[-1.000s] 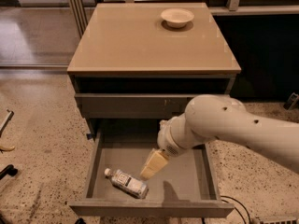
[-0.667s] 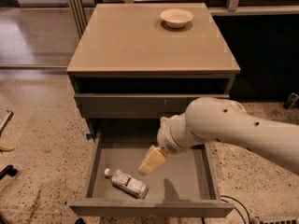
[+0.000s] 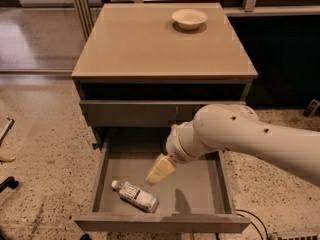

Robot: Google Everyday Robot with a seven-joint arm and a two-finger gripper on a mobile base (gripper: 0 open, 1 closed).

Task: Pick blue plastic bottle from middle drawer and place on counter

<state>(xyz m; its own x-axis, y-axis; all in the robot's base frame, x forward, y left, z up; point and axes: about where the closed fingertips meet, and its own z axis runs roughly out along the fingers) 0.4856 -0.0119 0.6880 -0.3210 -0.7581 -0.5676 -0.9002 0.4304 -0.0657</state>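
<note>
The middle of the blue plastic bottle's body (image 3: 136,196) is the next place for my gripper to go and close, leaving the bottle's white cap free.
The clear plastic bottle (image 3: 135,195) lies on its side on the floor of the open middle drawer (image 3: 200,189), near the front left, its white cap pointing left. My gripper (image 3: 160,170) hangs from the white arm over the drawer's middle, its yellowish tip just above and right of the bottle, apart from it. The beige counter (image 3: 150,44) tops the grey cabinet.
A small white bowl (image 3: 189,19) sits at the back right of the counter. A shut drawer front (image 3: 130,111) is above the open drawer. Speckled floor (image 3: 45,149) surrounds the cabinet. A black cable (image 3: 250,219) lies at the lower right.
My gripper has shifted slightly left and down toward the bottle. The bottle has not moved.
</note>
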